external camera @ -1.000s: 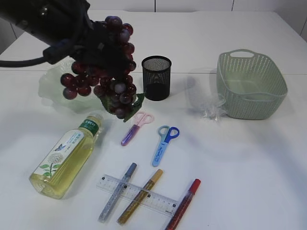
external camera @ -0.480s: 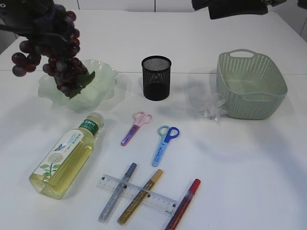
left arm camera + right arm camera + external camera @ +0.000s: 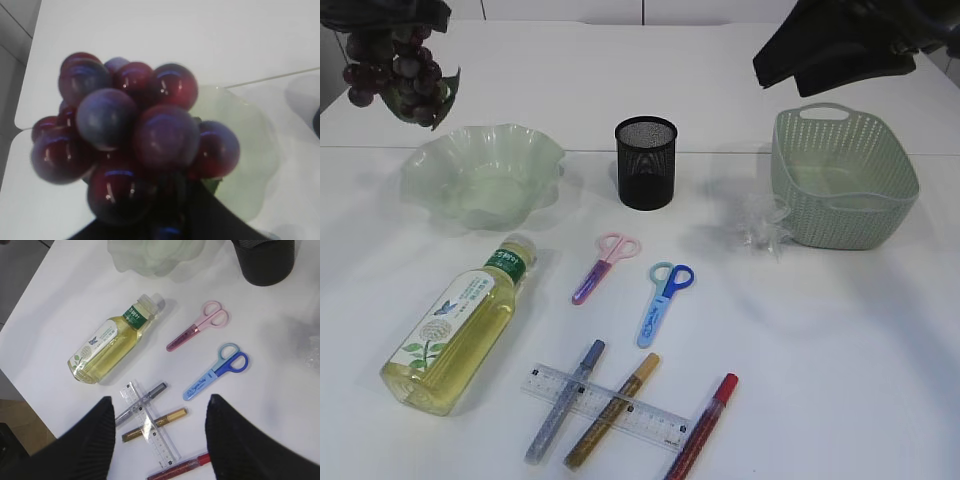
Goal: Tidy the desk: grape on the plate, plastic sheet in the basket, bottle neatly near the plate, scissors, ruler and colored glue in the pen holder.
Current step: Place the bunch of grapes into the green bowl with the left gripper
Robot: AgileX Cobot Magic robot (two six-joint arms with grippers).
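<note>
The robot's left gripper will release the dark red grape bunch, held high above the plate now, in the middle of the pale green wavy plate [image 3: 474, 184].
My left gripper [image 3: 382, 12] is shut on the dark red grape bunch [image 3: 398, 68] and holds it high, up and to the left of the pale green wavy plate [image 3: 545, 160]. The grapes [image 3: 135, 140] fill the left wrist view, with the plate [image 3: 245, 150] below them. My right gripper [image 3: 160, 435] is open and empty, high over the ruler [image 3: 150, 427] and glue pens [image 3: 155, 424]. The bottle [image 3: 460, 325] lies on its side. Pink scissors [image 3: 605, 267], blue scissors [image 3: 663, 302], ruler [image 3: 610, 405] and three glue pens [image 3: 565, 400] lie at the front. The plastic sheet [image 3: 763, 228] lies beside the basket [image 3: 845, 180].
The black mesh pen holder [image 3: 646, 162] stands between the plate and the basket. The right arm [image 3: 840, 45] hangs over the table's back right, above the basket. The table's left edge shows in the right wrist view.
My left gripper has carried the grapes to the left and back, from over the plate to above its far left. The right arm has come further into view at top right.
</note>
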